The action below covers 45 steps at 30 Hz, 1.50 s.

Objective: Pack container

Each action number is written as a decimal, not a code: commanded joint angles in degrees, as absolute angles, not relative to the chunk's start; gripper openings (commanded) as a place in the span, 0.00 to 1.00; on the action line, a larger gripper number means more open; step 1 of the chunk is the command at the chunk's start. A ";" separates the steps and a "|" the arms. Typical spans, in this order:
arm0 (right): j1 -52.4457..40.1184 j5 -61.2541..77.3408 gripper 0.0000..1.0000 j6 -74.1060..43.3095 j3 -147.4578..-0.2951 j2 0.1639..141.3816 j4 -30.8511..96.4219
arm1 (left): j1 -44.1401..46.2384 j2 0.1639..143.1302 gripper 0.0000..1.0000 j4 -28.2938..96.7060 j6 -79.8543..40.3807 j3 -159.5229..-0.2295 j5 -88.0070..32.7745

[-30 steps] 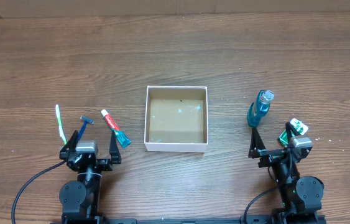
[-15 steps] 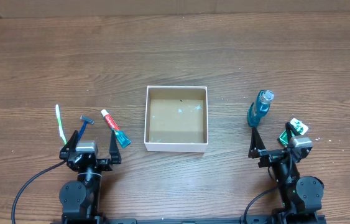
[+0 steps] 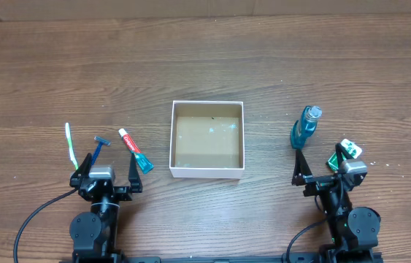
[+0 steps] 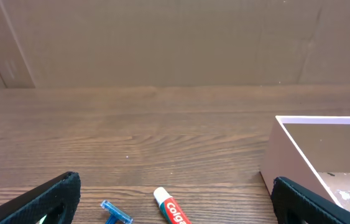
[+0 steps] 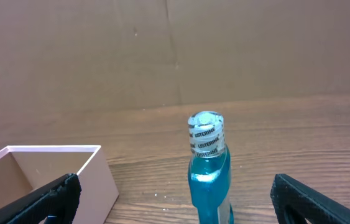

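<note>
Next, my right gripper goes to the upper part [image 3: 309, 120] [image 5: 209, 159] of the blue mouthwash bottle and closes there, because the bottle goes into the container.
The container [image 3: 207, 172], a square white-walled box with a tan floor, sits empty at the table's centre; its wall shows in the left wrist view [image 4: 286, 155] and right wrist view [image 5: 94, 180]. A toothpaste tube [image 3: 135, 150] [image 4: 171, 210], a blue razor [image 3: 99, 148] [image 4: 116, 213] and a green-white toothbrush [image 3: 70, 145] lie left of it. A blue mouthwash bottle [image 3: 304, 127] [image 5: 209, 168] stands right of it, beside a small green packet [image 3: 344, 153]. My left gripper [image 3: 107, 174] [image 4: 175, 221] is open, just in front of the toothpaste. My right gripper [image 3: 317, 171] [image 5: 175, 218] is open in front of the bottle.
A brown cardboard wall [image 4: 162, 43] stands along the table's far edge. The wooden tabletop [image 3: 205, 66] stretches beyond the box.
</note>
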<state>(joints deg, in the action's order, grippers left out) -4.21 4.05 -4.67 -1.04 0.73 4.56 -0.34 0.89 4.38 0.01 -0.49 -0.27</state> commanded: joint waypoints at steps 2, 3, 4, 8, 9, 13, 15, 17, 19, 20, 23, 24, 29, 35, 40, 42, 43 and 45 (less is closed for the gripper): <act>-4.23 3.51 1.00 -4.62 -0.47 0.16 4.45 | 0.03 0.25 1.00 4.38 0.69 -0.27 -0.69; -4.23 3.53 1.00 -4.64 -0.47 0.16 4.47 | 0.03 0.25 1.00 4.40 0.69 -0.27 -0.71; -4.23 3.51 1.00 -4.64 -0.47 0.16 4.51 | 0.03 0.25 1.00 4.40 0.69 -0.27 -0.71; -4.23 3.53 1.00 -6.46 -0.47 0.16 4.25 | 0.03 0.25 1.00 4.27 0.62 -0.27 -1.74; -4.21 3.51 1.00 -9.04 -0.47 0.16 4.45 | 0.03 0.25 1.00 4.27 -1.58 -0.34 -2.63; -4.16 3.53 1.00 -14.85 -1.34 0.23 5.34 | 0.03 0.27 1.00 8.54 -5.34 -3.11 -2.70; -4.16 3.53 1.00 -15.05 -3.29 0.67 7.16 | 0.03 0.34 1.00 13.82 -5.32 -7.44 -2.63; -4.16 3.49 1.00 -14.79 -6.83 2.48 8.91 | 0.03 1.41 1.00 18.13 -5.32 -12.75 -2.63; -4.16 3.49 1.00 -14.81 -10.68 5.58 10.35 | 0.03 4.05 1.00 20.12 -5.34 -17.52 -2.66; -4.16 3.49 1.00 -14.81 -13.04 7.99 10.92 | 0.03 6.31 1.00 20.95 -5.34 -20.49 -2.68; -4.16 3.51 1.00 -14.81 -20.08 16.67 11.60 | 0.03 12.78 1.00 23.05 -5.34 -27.40 -2.85; -4.14 3.51 1.00 -14.81 -22.33 19.51 12.05 | 0.03 15.51 1.00 23.94 -5.34 -30.02 -3.20; -4.10 3.51 1.00 -14.79 -40.47 39.88 19.94 | 0.03 29.08 1.00 30.81 -5.34 -43.48 -4.51; -4.10 3.53 1.00 -10.37 -65.14 61.89 40.05 | 0.03 42.85 1.00 43.99 -5.34 -56.77 -4.51; -4.10 3.07 1.00 -6.76 -84.40 76.90 60.55 | 0.03 49.78 1.00 51.68 -5.34 -62.67 -4.54; -4.12 3.11 1.00 -7.22 -87.46 79.37 62.19 | 0.03 50.89 1.00 51.81 -5.34 -62.87 -4.60; -4.12 3.09 1.00 -7.20 -87.72 79.77 62.30 | 0.03 51.18 1.00 51.90 -5.32 -62.87 -5.10; -4.05 1.32 1.00 -7.27 -87.72 80.42 62.30 | 0.03 51.33 1.00 52.03 -5.06 -62.85 -7.25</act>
<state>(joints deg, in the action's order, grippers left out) -4.16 3.62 -8.10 -85.45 80.18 61.89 -0.34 51.27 51.86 -4.54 -61.21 -4.32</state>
